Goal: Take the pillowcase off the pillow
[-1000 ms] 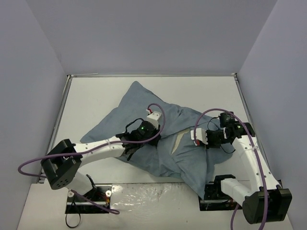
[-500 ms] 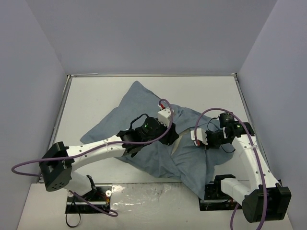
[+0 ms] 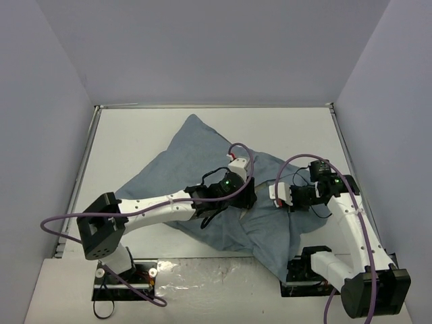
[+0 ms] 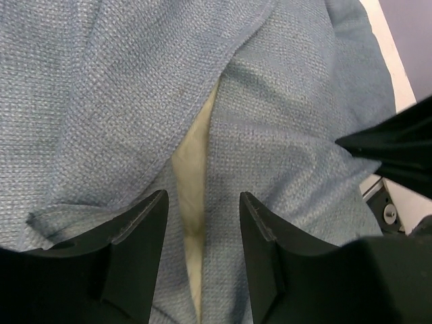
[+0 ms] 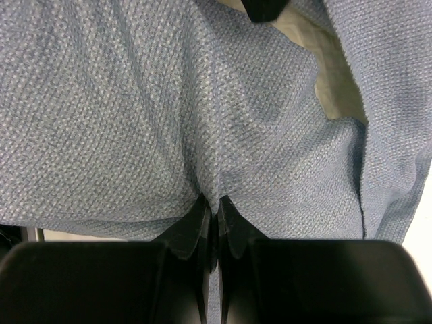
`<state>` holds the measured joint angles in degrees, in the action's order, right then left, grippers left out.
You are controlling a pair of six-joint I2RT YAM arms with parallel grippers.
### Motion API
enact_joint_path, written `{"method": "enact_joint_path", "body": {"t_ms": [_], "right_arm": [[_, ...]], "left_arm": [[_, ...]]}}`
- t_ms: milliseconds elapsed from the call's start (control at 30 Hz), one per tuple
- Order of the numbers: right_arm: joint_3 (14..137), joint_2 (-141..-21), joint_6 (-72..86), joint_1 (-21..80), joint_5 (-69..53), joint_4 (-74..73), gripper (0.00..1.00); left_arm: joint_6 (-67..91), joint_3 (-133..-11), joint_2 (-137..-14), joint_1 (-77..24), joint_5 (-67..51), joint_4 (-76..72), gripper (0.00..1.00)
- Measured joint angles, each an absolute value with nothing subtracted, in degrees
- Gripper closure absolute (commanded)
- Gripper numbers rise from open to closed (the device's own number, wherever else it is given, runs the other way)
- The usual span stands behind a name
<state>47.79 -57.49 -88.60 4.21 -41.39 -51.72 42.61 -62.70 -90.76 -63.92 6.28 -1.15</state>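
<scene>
I need to lower my left fingers astride the cream pillow's narrow part, pinch the pillowcase's edge [image 4: 213, 155] beside the gap and pull that edge.
The blue-grey pillowcase [image 3: 182, 155] lies crumpled across the middle of the table, plain face up. A narrow gap between its edges shows the cream pillow [image 4: 192, 169] inside; the same cream patch appears in the right wrist view [image 5: 332, 71]. My left gripper [image 3: 247, 196] hovers open just above that gap, its jaws [image 4: 202, 199] straddling the cream strip with nothing held. My right gripper [image 3: 270, 194], close to the right of it, is shut on a pinched fold of the pillowcase [image 5: 216, 200]. The rest of the pillow is hidden under cloth.
The white table [image 3: 135, 135] is boxed in by grey walls on the left, back and right. A crinkled clear sheet [image 3: 216, 273] lies along the near edge between the arm bases. Purple cables loop off both arms.
My left gripper has opened and travelled right across the pillowcase to the gap beside the right gripper. The right gripper has stayed put, still pinching the cloth.
</scene>
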Motion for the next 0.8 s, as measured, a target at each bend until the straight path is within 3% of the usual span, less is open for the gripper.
{"method": "enact_joint_path", "body": {"t_ms": [133, 267, 467, 633, 800], "right_arm": [[47.6, -56.6, -88.5, 4.2, -41.5, -51.8, 1.0], [47.4, -56.4, -88.4, 4.2, -41.6, -51.8, 1.0], [47.3, -56.1, -88.1, 4.2, -41.8, -51.9, 1.0], [47.0, -55.2, -87.9, 4.2, -41.9, -52.1, 1.0], [46.3, -54.6, -87.8, 4.2, -41.9, -52.4, 1.0]], "left_arm": [[46.2, -68.7, -94.4, -64.8, 9.3, 4.8, 0.56], [50.2, -73.9, -98.4, -65.7, 11.9, 9.8, 0.65], [54.0, -77.1, -102.0, -67.6, 13.1, 15.5, 0.67], [55.7, -79.2, -103.8, -69.7, 13.4, 16.4, 0.51], [56.5, -80.6, -105.9, -70.0, 12.3, 16.4, 0.24]]}}
